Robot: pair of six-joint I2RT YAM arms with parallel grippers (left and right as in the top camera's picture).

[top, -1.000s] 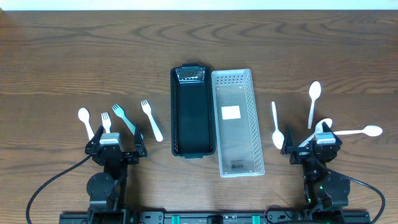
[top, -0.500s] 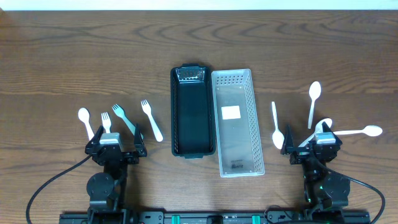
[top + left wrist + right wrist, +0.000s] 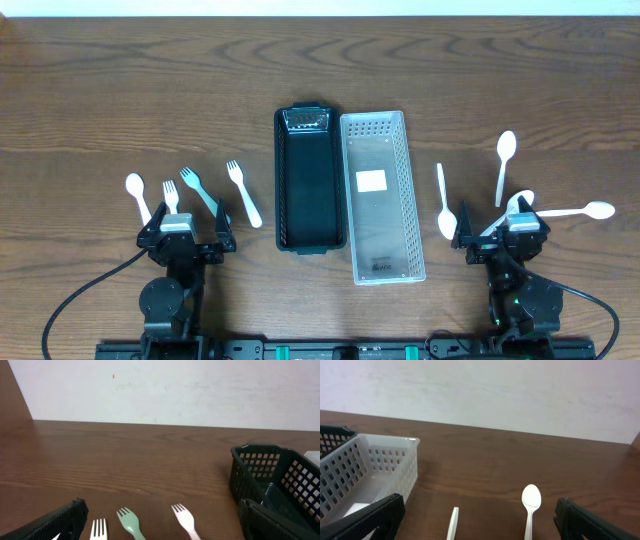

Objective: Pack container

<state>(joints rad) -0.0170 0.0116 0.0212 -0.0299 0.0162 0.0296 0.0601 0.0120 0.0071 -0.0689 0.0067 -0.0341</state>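
I will close my right gripper on the handle of the white spoon (image 3: 503, 167) (image 3: 530, 512) that is farthest from me, just below that spoon's bowl.
A black basket (image 3: 279, 180) and a clear white basket (image 3: 408, 190) lie side by side at the table's middle, both empty of cutlery. Left of them lie a white spoon (image 3: 137, 196), a white fork (image 3: 171, 195), a green fork (image 3: 200, 192) and another white fork (image 3: 243, 192). Several white spoons (image 3: 443, 203) lie to the right. My left gripper (image 3: 186, 235) is open and empty just in front of the forks (image 3: 131, 522). My right gripper (image 3: 503, 235) is open and empty just in front of the spoons (image 3: 530, 505).
The black basket's wall (image 3: 270, 470) shows at the right of the left wrist view. The white basket's wall (image 3: 370, 460) shows at the left of the right wrist view. Bare wood stretches behind the baskets to a white wall.
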